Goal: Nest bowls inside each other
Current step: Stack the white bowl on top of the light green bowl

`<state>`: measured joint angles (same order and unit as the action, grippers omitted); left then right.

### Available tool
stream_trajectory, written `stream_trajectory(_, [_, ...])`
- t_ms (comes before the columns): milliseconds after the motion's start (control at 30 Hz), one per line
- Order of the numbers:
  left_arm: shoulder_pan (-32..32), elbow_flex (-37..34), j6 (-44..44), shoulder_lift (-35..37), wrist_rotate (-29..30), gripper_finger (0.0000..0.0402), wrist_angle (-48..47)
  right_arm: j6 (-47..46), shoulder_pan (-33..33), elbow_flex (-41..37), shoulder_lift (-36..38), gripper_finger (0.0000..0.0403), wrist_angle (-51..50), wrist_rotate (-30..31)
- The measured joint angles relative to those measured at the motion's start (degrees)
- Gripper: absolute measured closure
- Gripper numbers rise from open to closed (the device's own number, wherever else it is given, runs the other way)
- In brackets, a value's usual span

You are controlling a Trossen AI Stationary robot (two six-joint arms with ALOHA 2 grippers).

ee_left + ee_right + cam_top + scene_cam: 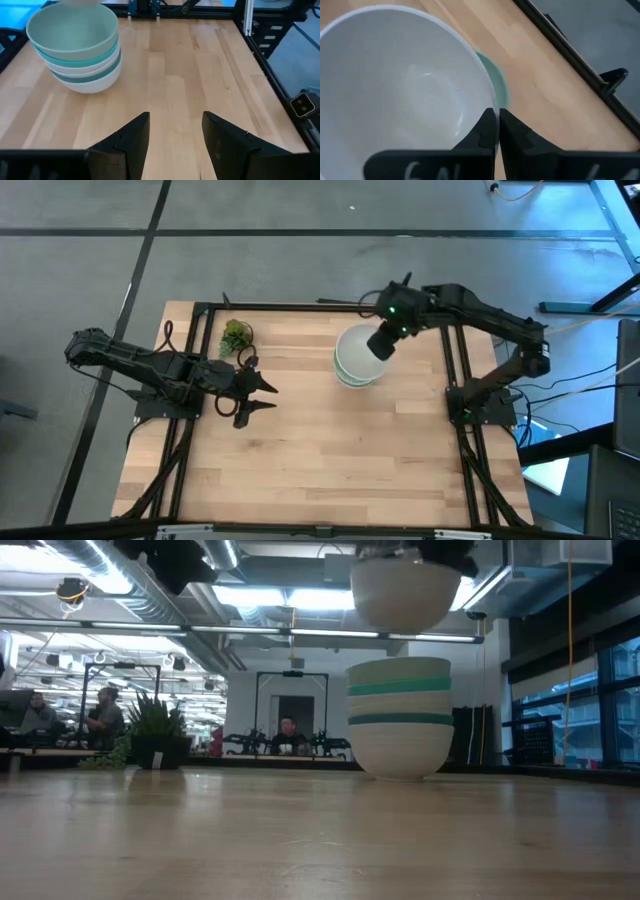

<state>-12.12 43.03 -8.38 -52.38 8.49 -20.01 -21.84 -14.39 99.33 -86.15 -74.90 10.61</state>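
The robot's right gripper should release the white bowl inside the pale mint green bowl atop the stack [356, 361].
A stack of nested bowls [400, 725] stands on its white bottom bowl on the table's far middle; a pale mint green bowl [72, 30] is on top, with teal and dark green rims below [352, 370]. My right gripper [496, 125] holds a white bowl [405, 590] in the air above the stack, shut on its rim. My left gripper [172, 132] hovers open over the table's left part [262, 395], pointing toward the stack, touching nothing. My right gripper pinches the white bowl's rim [487, 107], one finger inside the bowl and one outside, coming from above and pointing down. The bowl is lifted clear, mouth up, straight over the stack.
A small green plant [236, 336] sits near the table's far left edge. Black frame rails [455, 360] run along the table's left, right and far sides. Bare wood [340, 460] stretches across the near half. People sit in the room behind [288, 735].
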Motion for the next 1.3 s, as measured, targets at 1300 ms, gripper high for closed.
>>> stream_trajectory(1300, [0.0, 0.0, -0.5, 0.0, 0.0, 0.0225, 0.1, 12.1, -8.7, -5.9, -11.8, 0.0386, 5.4, -6.3])
